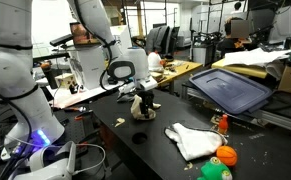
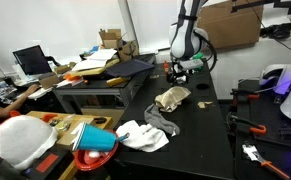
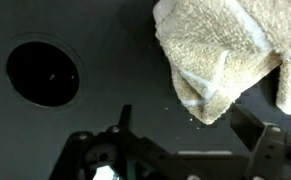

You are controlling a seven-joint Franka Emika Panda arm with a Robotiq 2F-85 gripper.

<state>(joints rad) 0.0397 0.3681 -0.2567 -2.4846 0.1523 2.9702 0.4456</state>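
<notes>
The beige towel is bunched over itself, so next the gripper pinches its lower corner (image 3: 207, 110), picks the towel up and puts it down spread out flatter.
A crumpled beige towel (image 3: 215, 50) lies on the black table and fills the upper right of the wrist view. My gripper (image 3: 190, 125) is open just above the table, and the towel's lower corner hangs between its spread fingers (image 3: 255, 130) without being clamped. In both exterior views the gripper (image 1: 140, 93) (image 2: 181, 70) points down right over the beige towel (image 1: 142, 110) (image 2: 171, 98). Nothing is held.
A round dark hole (image 3: 43, 72) sits in the tabletop left of the gripper. A white cloth (image 1: 190, 140) (image 2: 143, 135), an orange ball (image 1: 226, 155) and a green toy (image 1: 215, 171) lie nearer the table's front. A dark tilted tray (image 1: 235, 90) stands beside the table.
</notes>
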